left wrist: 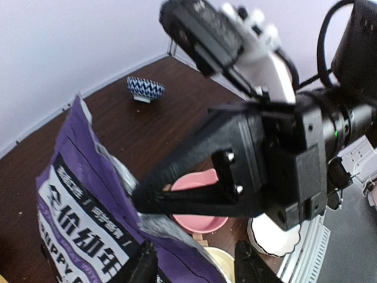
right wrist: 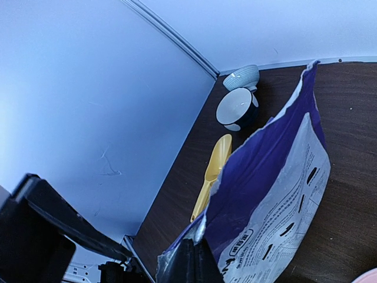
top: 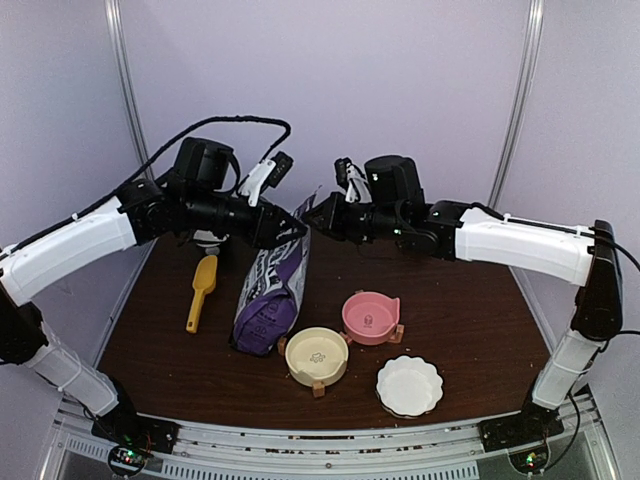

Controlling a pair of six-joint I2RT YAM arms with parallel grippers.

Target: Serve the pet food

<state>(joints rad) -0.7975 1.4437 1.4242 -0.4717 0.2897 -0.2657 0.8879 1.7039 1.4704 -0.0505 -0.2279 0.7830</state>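
Observation:
Next, my left gripper moves in and takes the bag's torn edge [left wrist: 158,226] at the upper corner it straddles, right beside where my right gripper pinches the bag.
The purple pet food bag [top: 270,290] stands leaning on the table, its torn top up between both grippers. No pet food shows; it is hidden or out of view. My right gripper [right wrist: 194,262] is shut on the bag's [right wrist: 277,188] torn top edge, and in the left wrist view the right gripper [left wrist: 141,199] pinches that same edge. My left gripper [left wrist: 197,265] is open, its fingers apart on either side of the bag's [left wrist: 76,206] upper corner. From above, the left gripper [top: 296,228] and the right gripper [top: 312,212] meet at the bag's top.
A yellow scoop [top: 201,290] lies left of the bag. A pink bowl [top: 370,316], a cream bowl [top: 317,355] and a white scalloped plate [top: 409,385] sit in front, to the right. Behind, near the wall, stand a blue patterned bowl [left wrist: 145,88] and a dark bowl [right wrist: 235,109].

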